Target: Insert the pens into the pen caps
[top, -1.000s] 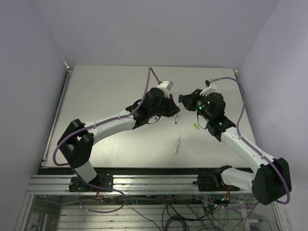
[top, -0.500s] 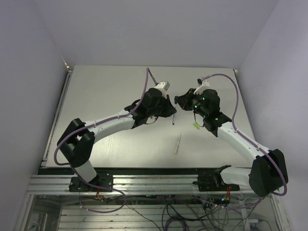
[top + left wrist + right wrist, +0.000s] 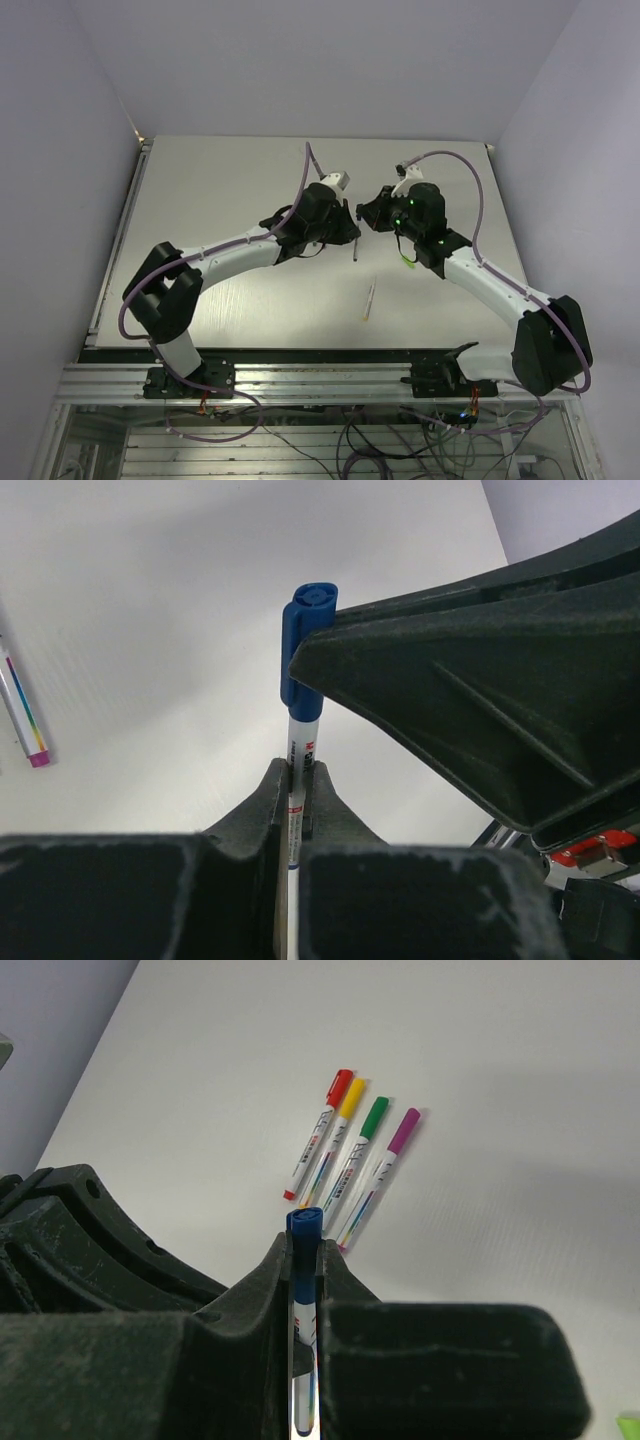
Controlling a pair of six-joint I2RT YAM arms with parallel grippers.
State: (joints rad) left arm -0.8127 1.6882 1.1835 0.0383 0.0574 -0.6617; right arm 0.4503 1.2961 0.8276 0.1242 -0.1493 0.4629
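Note:
The robot's left gripper needs to release the blue-capped pen on the table (image 3: 339, 225) next to the purple pen, making the row longer.
My left gripper (image 3: 297, 775) is shut on the whitish barrel of a pen (image 3: 300, 742) held roughly level, its cap end towards the back. A blue cap (image 3: 305, 640) sits on that end. My right gripper (image 3: 305, 1245) is shut on that blue cap (image 3: 305, 1222), with the barrel running towards the front between its fingers. In the top view the two grippers (image 3: 352, 228) (image 3: 366, 213) meet above mid-table and the pen (image 3: 356, 247) sticks out towards the front from them. An uncapped pen (image 3: 368, 300) lies nearer the front. A light green cap (image 3: 406, 262) lies by the right arm.
Four capped pens lie side by side on the table: red (image 3: 325, 1125), yellow (image 3: 342, 1130), green (image 3: 362, 1145) and purple (image 3: 385, 1165). The magenta tail end of one pen (image 3: 25, 715) shows at the left of the left wrist view.
Both grippers have drifted a little left and down together, carrying the pen with them. The right arm has swung in along with the left gripper.

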